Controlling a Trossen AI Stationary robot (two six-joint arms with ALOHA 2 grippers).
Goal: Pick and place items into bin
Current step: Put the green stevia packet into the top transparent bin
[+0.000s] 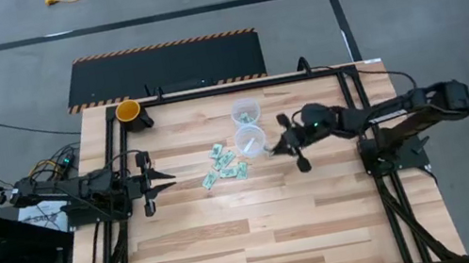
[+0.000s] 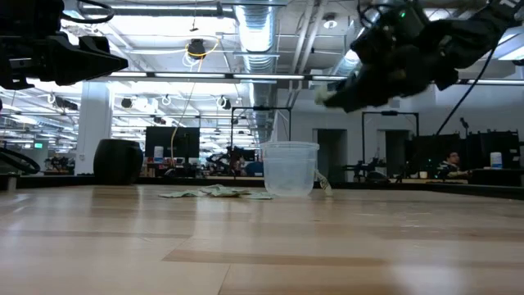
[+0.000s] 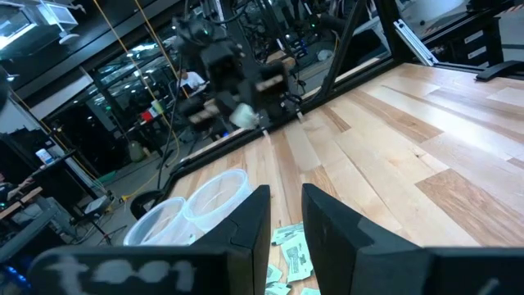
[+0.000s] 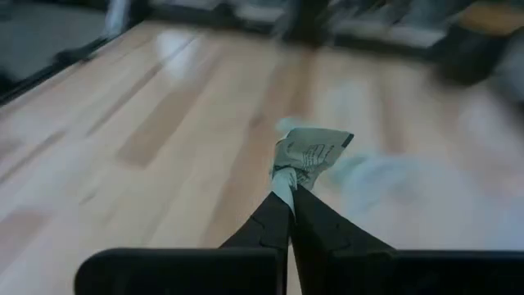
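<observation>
The robot's right gripper will release the packet inside the farther clear plastic cup (image 1: 246,117).
Several small green-and-white packets (image 1: 226,165) lie flat in a loose pile on the wooden table, just left of two clear plastic cups (image 1: 250,140) (image 1: 244,111). My right gripper (image 1: 273,150) is raised above the table just right of the nearer cup, shut on one packet (image 4: 309,151). It also shows high in the low view (image 2: 326,98). My left gripper (image 1: 169,181) waits open and empty at the table's left, its fingers pointing toward the pile (image 3: 288,247). My right gripper pinches the packet between its two fingertips (image 4: 278,215) by one crumpled end (image 4: 286,176). The rest of the packet sticks out past the fingertips, lifted clear of the table.
An orange cup-like thing (image 1: 128,110) stands at the far left corner. Black frame rails (image 1: 355,121) run along the table's left and right sides. Bare wood (image 1: 261,232) takes up the near half of the table.
</observation>
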